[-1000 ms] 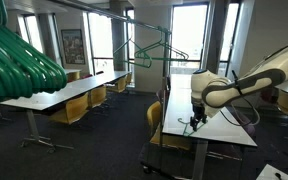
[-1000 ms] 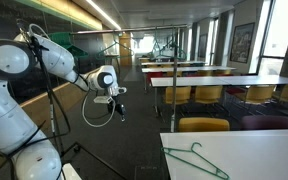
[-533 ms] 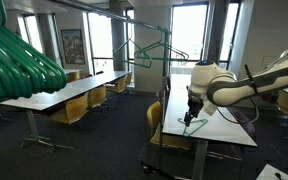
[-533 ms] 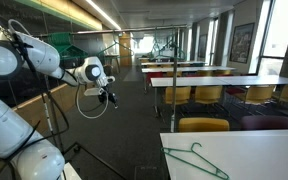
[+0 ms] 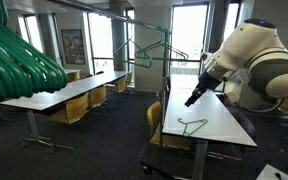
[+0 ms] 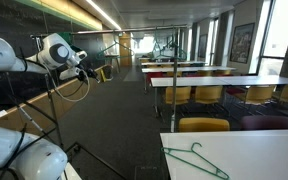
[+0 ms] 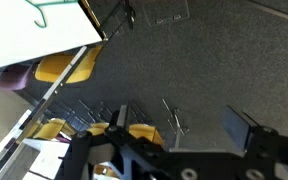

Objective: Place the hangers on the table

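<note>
My gripper should grab the lower part of the green hanger (image 5: 152, 63) that hangs at the end of the rail, beside the white table.
One green hanger (image 5: 192, 125) lies flat on the white table (image 5: 219, 135). It also shows near the table's front edge in an exterior view (image 6: 196, 158) and at the top left of the wrist view (image 7: 47, 12). More green hangers (image 5: 149, 50) hang on a rail further back. My gripper (image 5: 191, 98) is in the air, above and beside the table, clear of the lying hanger. In an exterior view it is far left of the table (image 6: 84, 72). In the wrist view its jaws (image 7: 180, 121) are open and empty over dark carpet.
A blurred bunch of green hangers (image 5: 19, 60) fills the near left. A greyer long table (image 5: 64, 95) with yellow chairs (image 5: 74, 110) stands on the left. Yellow chairs (image 6: 202, 125) line the tables behind. A thin metal stand (image 6: 52, 130) rises by the arm.
The arm has risen and swung away from the table; the gripper now sits higher. The hanger on the table has not moved.
</note>
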Available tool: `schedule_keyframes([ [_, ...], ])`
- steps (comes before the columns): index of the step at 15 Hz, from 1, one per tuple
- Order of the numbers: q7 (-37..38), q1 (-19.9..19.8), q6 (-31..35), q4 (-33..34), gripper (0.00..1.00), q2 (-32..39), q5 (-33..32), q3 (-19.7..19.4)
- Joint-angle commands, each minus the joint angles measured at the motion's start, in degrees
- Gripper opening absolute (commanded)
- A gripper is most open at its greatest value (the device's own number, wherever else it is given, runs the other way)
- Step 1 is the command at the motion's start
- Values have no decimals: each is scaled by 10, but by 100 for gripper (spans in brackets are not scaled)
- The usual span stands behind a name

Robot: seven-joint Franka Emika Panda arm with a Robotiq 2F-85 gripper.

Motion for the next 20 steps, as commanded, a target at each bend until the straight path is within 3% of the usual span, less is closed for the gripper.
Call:
schedule_keyframes([
  [1,2,-13,71,5,100,-41,-18,12],
  [5,2,-39,203,-4,100,-50,-41,23],
  [6,-7,-22,152,2,100,-42,-15,19],
  [8,-7,-33,183,1,100,-41,-19,23],
  [13,-6,-37,186,1,100,-41,-20,25],
  [20,0,-157,322,75,100,31,-89,64],
])
